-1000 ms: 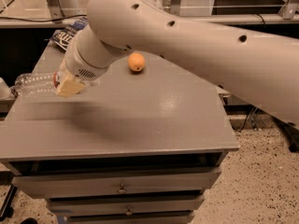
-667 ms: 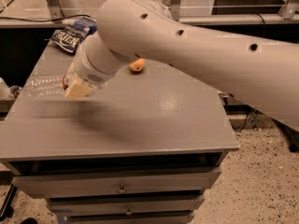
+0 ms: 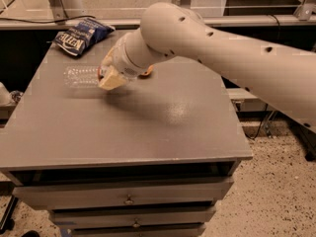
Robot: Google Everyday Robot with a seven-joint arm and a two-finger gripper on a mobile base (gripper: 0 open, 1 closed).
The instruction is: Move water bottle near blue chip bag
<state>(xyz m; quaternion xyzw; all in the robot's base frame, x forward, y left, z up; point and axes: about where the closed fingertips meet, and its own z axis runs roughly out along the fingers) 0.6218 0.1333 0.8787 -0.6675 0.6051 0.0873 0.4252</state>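
The robot's gripper needs to release the water bottle on the grey table point(image 3: 100, 52) in front of the blue chip bag. The bottle is held just above the table.
The water bottle point(image 3: 80, 76) is clear ribbed plastic and lies sideways, its right end hidden in my gripper point(image 3: 110, 78). The gripper is shut on the bottle and holds it just above the left part of the grey table point(image 3: 148, 132). The bottle's cap and label are hidden by the gripper and wrist. The blue chip bag point(image 3: 81, 34) lies crinkled at the table's back left corner, a short way behind the bottle. My large white arm point(image 3: 222, 58) reaches in from the right.
A small orange fruit point(image 3: 147, 73) peeks out from behind my wrist near the table's middle back. The table is a cabinet with drawers point(image 3: 128, 200) at the front. Railings and cables run behind it; speckled floor lies to the right.
My gripper has carried the bottle to the right and farther back, from the table's left edge closer to the blue chip bag. The arm now covers most of the orange.
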